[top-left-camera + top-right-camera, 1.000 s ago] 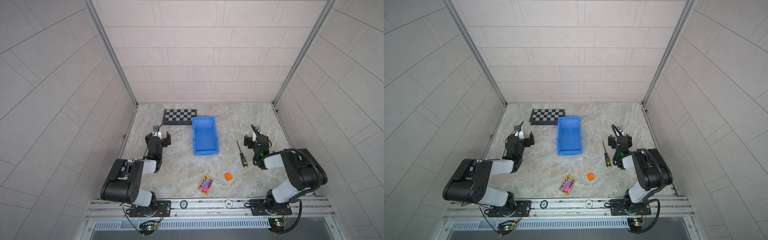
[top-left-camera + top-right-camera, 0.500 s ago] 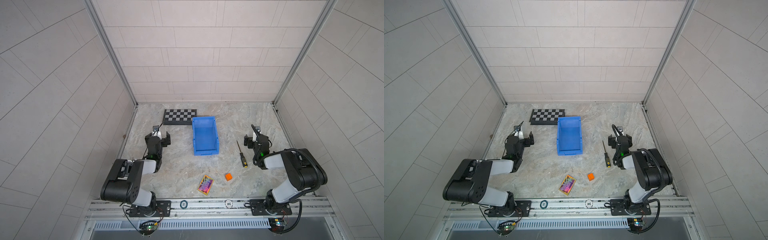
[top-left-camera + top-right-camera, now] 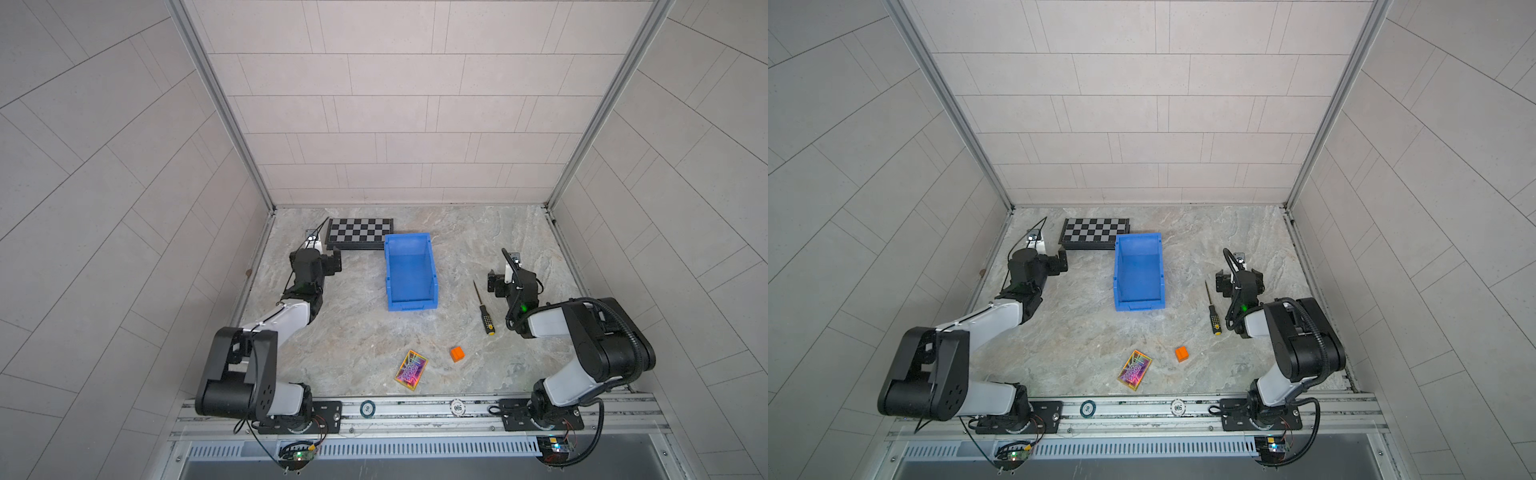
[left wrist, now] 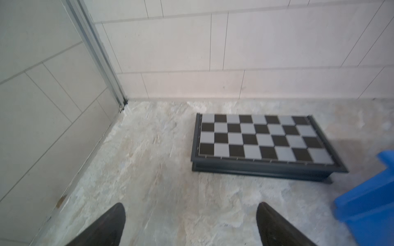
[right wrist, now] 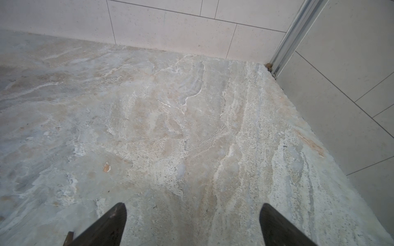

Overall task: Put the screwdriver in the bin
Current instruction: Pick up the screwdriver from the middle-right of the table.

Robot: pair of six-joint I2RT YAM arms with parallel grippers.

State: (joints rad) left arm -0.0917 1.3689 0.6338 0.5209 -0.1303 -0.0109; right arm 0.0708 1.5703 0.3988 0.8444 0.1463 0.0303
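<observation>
My right gripper goes to the screwdriver next and closes on the middle of its black handle [image 3: 486, 319], ahead of the yellow-orange cap.
The screwdriver [image 3: 483, 309] [image 3: 1212, 309] lies flat on the stone floor, its thin shaft pointing to the back and its yellow-orange cap toward the front. It rests just left of my right gripper [image 3: 514, 282] [image 5: 191, 207], which is open over bare floor and holds nothing. The blue bin [image 3: 409, 274] [image 3: 1138, 272] stands empty mid-floor, left of the screwdriver; one corner of the bin [image 4: 366, 204] shows in the left wrist view. My left gripper [image 3: 314, 262] [image 4: 190, 207] is open and empty, left of the bin. The right wrist view shows only the screwdriver's tip, at its bottom left edge.
A black-and-grey checkerboard [image 3: 359, 230] [image 4: 262, 138] lies near the back wall, close to the bin's far left corner. An orange cube [image 3: 457, 353] and a shiny colourful card [image 3: 411, 370] lie near the front. Tiled walls enclose three sides.
</observation>
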